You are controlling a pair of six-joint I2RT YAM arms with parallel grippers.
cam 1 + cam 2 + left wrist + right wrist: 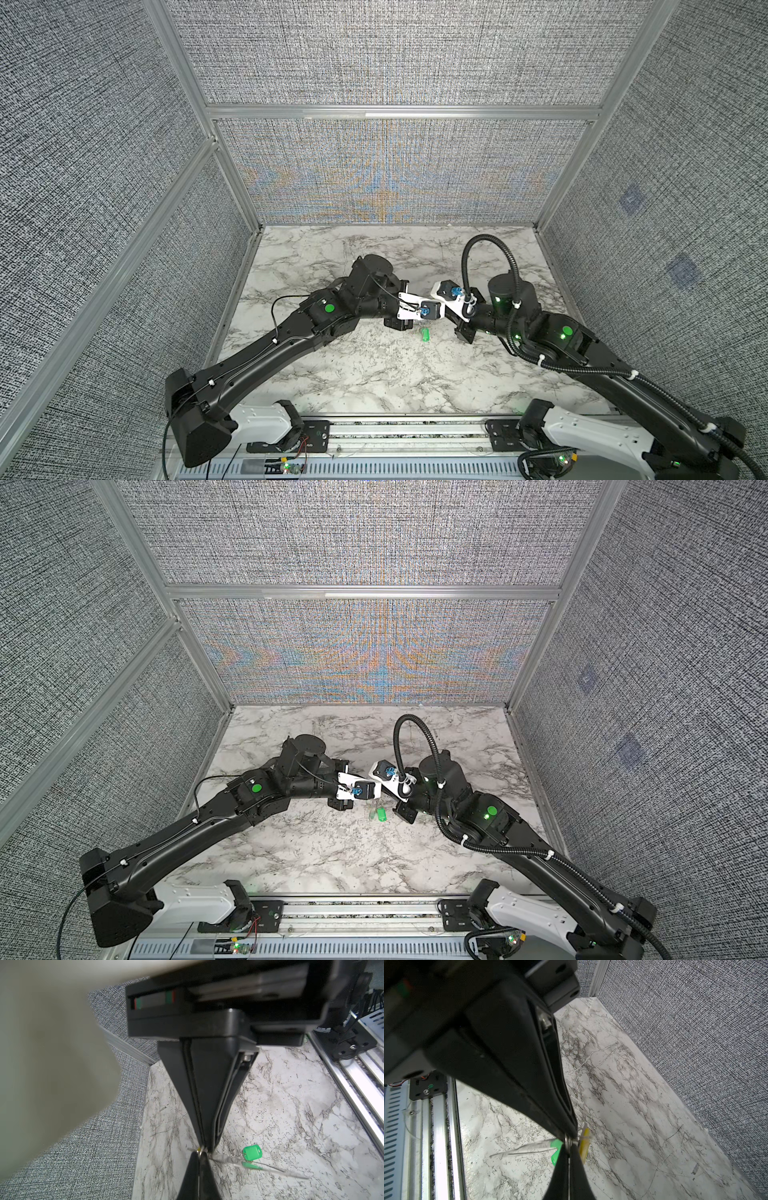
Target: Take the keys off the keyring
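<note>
The yellow tag is beside my right gripper's closed fingers at the keyring's end; it should open, then pinch the tag itself (584, 1150) before pulling.
Both grippers meet tip to tip above the marble table (374, 374). In the left wrist view my left gripper (200, 1153) is shut on a small silvery ring with a sliver of yellow, the yellow-tagged key. My right gripper (208, 1147) comes in from the opposite side, also shut. The keyring (264, 1165) shows as a thin, blurred clear band running from the fingertips past the green-tagged key (252, 1153). The right wrist view has my right gripper (568, 1145) shut at the keyring's (529, 1150) end, with the yellow tag (584, 1142) and green tag (556, 1153) on either side. Both top views show only the green tag (424, 334) (380, 815).
Grey fabric walls (395, 174) close in the back and both sides. An aluminium rail (407, 432) with the arm bases runs along the front edge. The right arm's corrugated cable (494, 245) loops up behind its wrist.
</note>
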